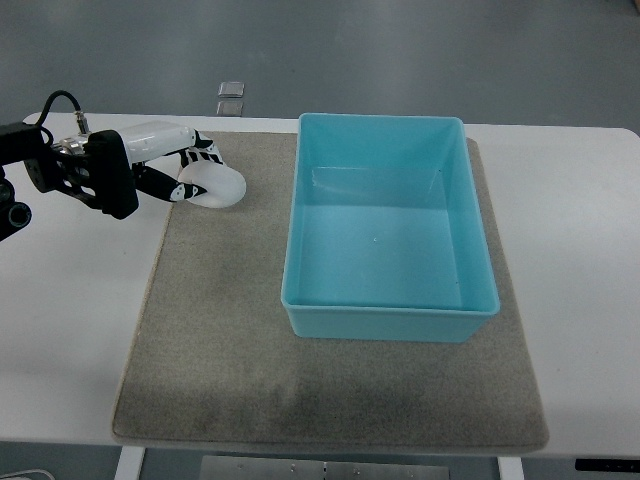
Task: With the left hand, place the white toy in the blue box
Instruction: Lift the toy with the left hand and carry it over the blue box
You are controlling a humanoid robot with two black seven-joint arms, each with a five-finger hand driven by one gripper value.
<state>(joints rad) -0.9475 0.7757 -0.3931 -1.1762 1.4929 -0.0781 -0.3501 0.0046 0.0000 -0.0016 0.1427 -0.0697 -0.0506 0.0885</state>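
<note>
My left gripper releases the white toy next, near the middle of the blue box's bottom [400,248].
My left hand [190,170] comes in from the left edge over the far left corner of the grey mat [250,340]. Its white and black fingers are curled around a white rounded toy [218,187], which shows at the hand's right end. I cannot tell whether the toy rests on the mat or is just above it. The light blue box [385,325] stands open and empty on the mat, to the right of the hand, with a small gap between toy and box. The right arm is not in view.
The mat lies on a white table [70,320]. The box covers the mat's far right part, leaving the near part bare. Two small grey squares [231,97] lie on the floor beyond the table's far edge.
</note>
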